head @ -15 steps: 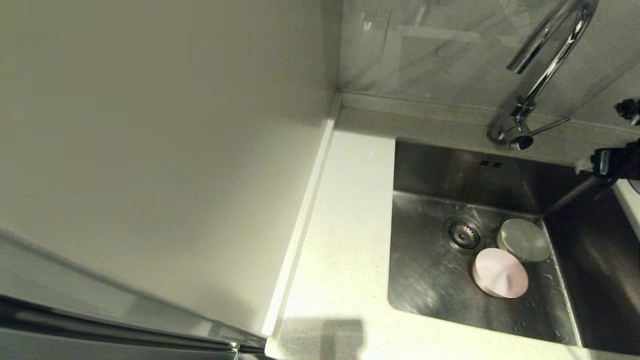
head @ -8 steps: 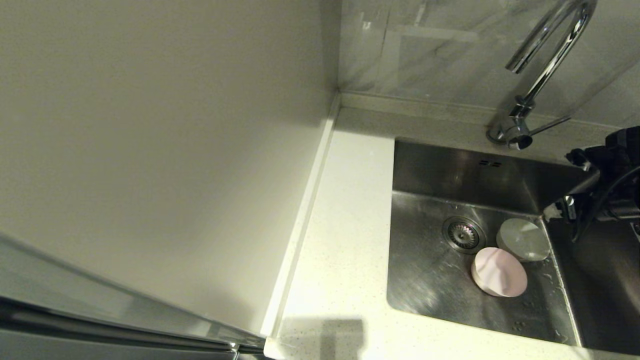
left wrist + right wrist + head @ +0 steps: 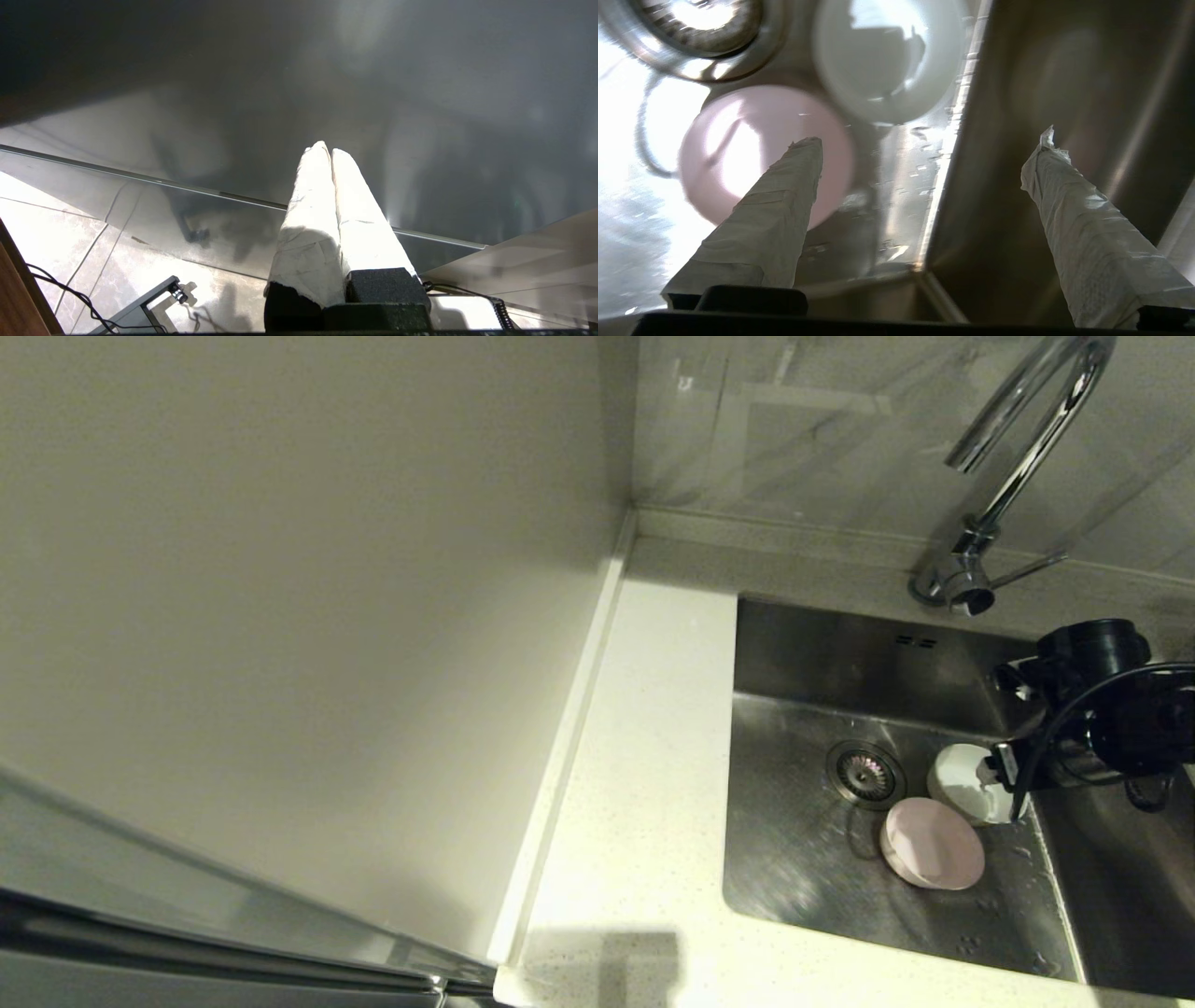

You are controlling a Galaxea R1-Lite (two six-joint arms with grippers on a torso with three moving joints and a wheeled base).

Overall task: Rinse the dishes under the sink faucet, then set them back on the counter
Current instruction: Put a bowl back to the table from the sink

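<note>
The mint bowl's rim (image 3: 932, 777) (image 3: 817, 55), on the side facing the drain strainer, is the next place for my right gripper to go and close.
Two bowls lie in the sink (image 3: 803, 644) beside the drain strainer (image 3: 865, 772). The pale pink bowl (image 3: 934, 845) (image 3: 752, 140) is nearer me. The whitish-mint bowl (image 3: 962, 779) (image 3: 887, 60) sits behind it, against the sink's right wall. My right gripper (image 3: 1006, 730) (image 3: 927, 140) hangs open and empty above the mint bowl and partly covers it. The chrome faucet (image 3: 1018, 457) rises behind the sink with no water running. My left gripper (image 3: 327, 150) is shut on nothing, parked outside the head view.
The off-white counter (image 3: 644, 784) runs along the sink's left side and front. A cream wall panel (image 3: 280, 616) stands to the left. The faucet's thin lever (image 3: 1027, 569) points right. Water drops lie on the sink floor (image 3: 812, 887).
My right arm has come in from the right edge, leftward and down into the sink, and now overlaps the mint bowl. Both bowls lie where they were.
</note>
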